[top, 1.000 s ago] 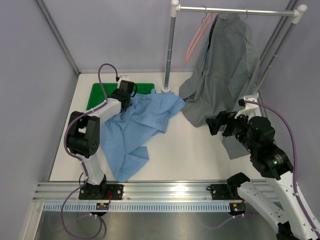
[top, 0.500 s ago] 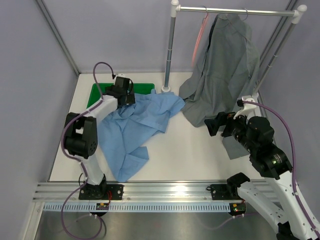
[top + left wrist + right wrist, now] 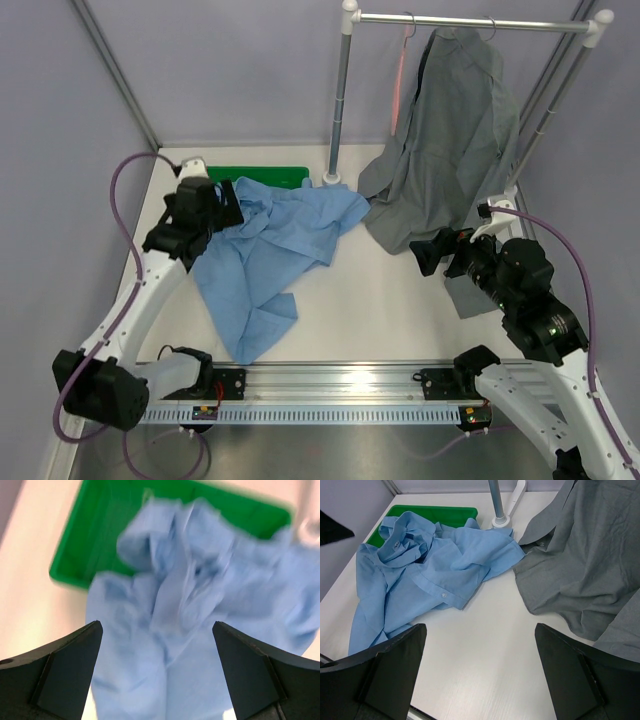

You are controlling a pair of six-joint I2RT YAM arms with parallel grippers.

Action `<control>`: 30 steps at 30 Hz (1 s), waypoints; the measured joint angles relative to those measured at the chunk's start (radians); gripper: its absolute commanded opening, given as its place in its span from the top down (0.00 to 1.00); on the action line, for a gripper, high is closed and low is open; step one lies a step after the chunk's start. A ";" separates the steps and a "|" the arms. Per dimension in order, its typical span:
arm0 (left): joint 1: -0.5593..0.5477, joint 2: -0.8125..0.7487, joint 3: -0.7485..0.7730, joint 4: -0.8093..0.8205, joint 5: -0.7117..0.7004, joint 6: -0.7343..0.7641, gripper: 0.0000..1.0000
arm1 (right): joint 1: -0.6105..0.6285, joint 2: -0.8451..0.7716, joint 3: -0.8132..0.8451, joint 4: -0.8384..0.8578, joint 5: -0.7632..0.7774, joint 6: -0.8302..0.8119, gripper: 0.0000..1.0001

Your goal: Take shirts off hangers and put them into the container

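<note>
The light blue shirt lies on the table in front of the green container, and my left gripper needs to close on its near part [image 3: 231, 291].
The light blue shirt [image 3: 265, 255] lies crumpled on the table, its collar end draped over the near edge of the green container [image 3: 262, 174]. My left gripper [image 3: 228, 203] hovers open just above that collar end, holding nothing; its wrist view shows the blue shirt [image 3: 180, 605] and container [image 3: 95, 530] below the wide jaws. The slate grey shirt [image 3: 455, 150] hangs from a hanger hook [image 3: 490, 26] on the rail, its tail on the table. An empty pink hanger [image 3: 400, 75] hangs beside it. My right gripper [image 3: 422, 252] is open above bare table, near the grey shirt [image 3: 585, 555].
The rack's left pole [image 3: 340, 100] stands on a white foot [image 3: 501, 521] just right of the container [image 3: 455, 512]. The rack's right poles [image 3: 560, 90] rise behind my right arm. Purple walls close in the left side and the back.
My left gripper opened, released the blue shirt at the container and drew back to the left and nearer. The pink hanger swung back to hang straight. The right arm stayed put.
</note>
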 measured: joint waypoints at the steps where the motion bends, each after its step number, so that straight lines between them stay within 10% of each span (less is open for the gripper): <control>1: 0.000 -0.026 -0.051 -0.015 0.010 -0.012 0.01 | 0.000 0.000 0.000 0.000 0.000 0.000 0.00; 9: -0.005 -0.184 -0.466 -0.087 0.128 -0.148 0.01 | 0.000 -0.007 -0.008 0.015 -0.011 0.000 0.01; 18: -0.036 -0.129 -0.603 0.013 0.184 -0.308 0.11 | 0.000 -0.009 -0.014 0.022 -0.026 0.001 0.01; 30: -0.050 -0.043 -0.619 0.118 0.178 -0.390 0.94 | 0.000 -0.010 -0.014 0.022 -0.035 0.000 0.01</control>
